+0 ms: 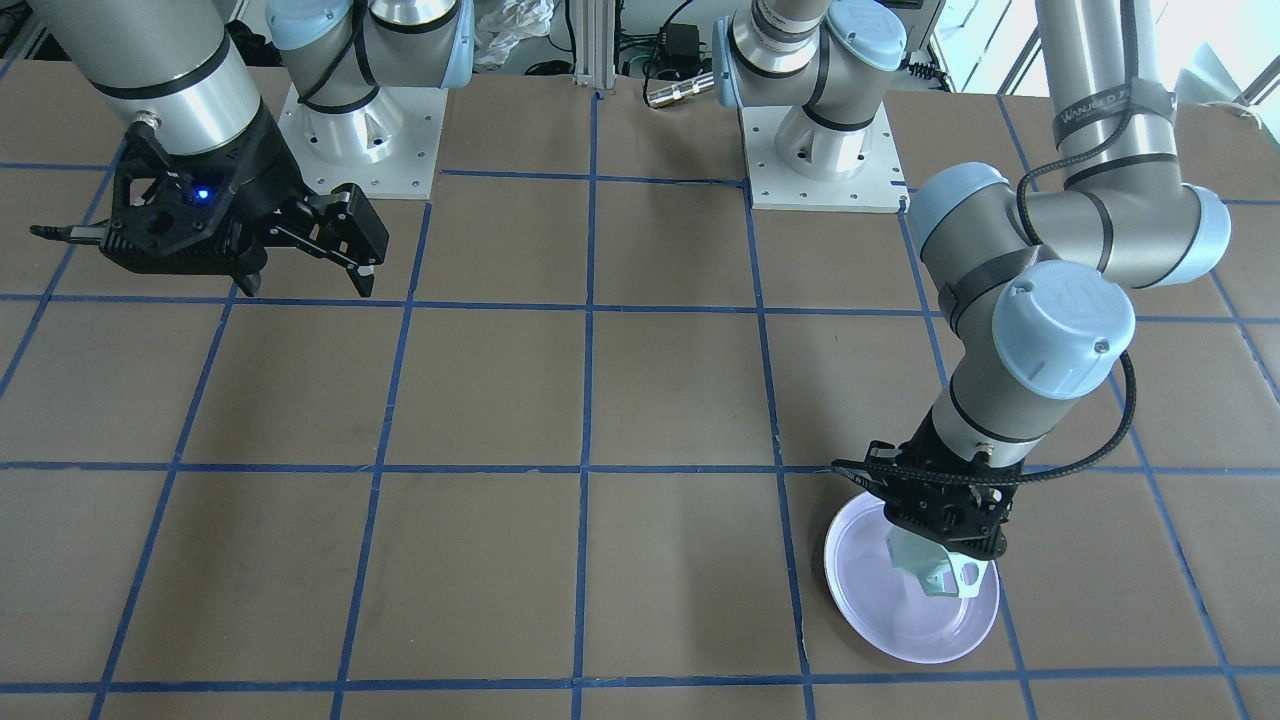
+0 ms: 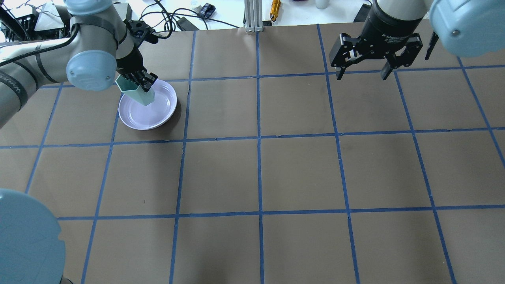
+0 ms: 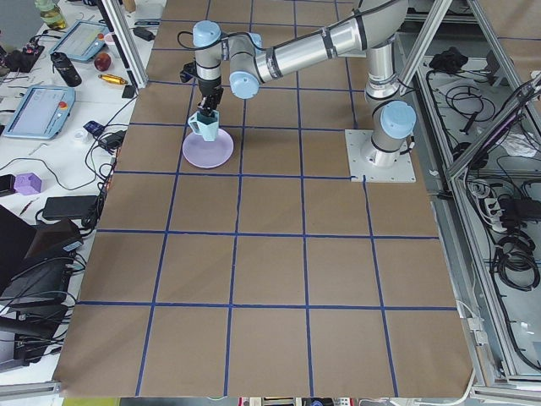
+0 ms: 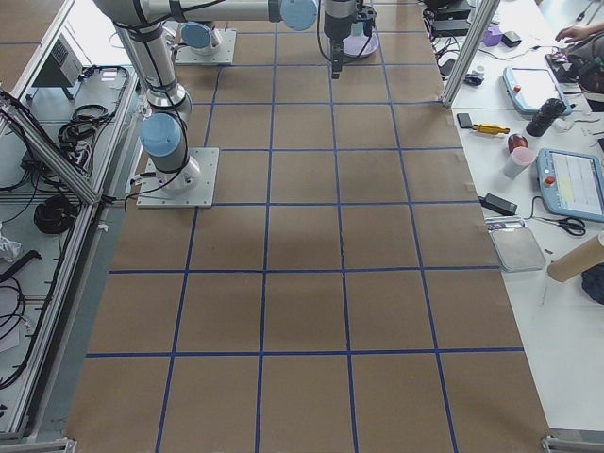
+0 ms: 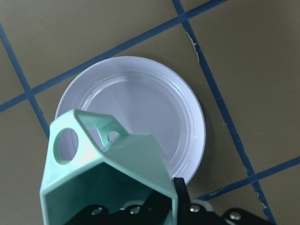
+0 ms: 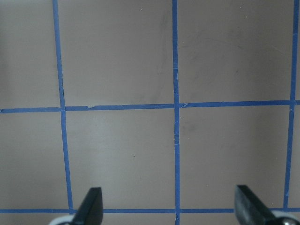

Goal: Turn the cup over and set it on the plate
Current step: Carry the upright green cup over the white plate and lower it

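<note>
My left gripper is going to set the pale mint-green cup free and let go of it near the middle of the round lavender plate (image 1: 919, 581) (image 5: 123, 131).
My left gripper (image 2: 141, 82) is shut on the pale mint-green faceted cup (image 2: 136, 92) and holds it tilted just over the round lavender plate (image 2: 158, 107). In the left wrist view the cup (image 5: 103, 173) fills the lower left, its handle pointing away over the plate (image 5: 140, 98). The front view shows the cup (image 1: 932, 568) hanging under the gripper above the plate (image 1: 890, 600). I cannot tell whether the cup touches the plate. My right gripper (image 2: 363, 71) is open and empty, high over the far side of the table, also in its wrist view (image 6: 168, 208).
The table is brown board with a blue tape grid (image 2: 258, 138). The arm bases (image 1: 360, 130) stand at the robot's edge. Cables and small tools (image 2: 274, 6) lie beyond the left edge of the table in the left view, on the plate's side.
</note>
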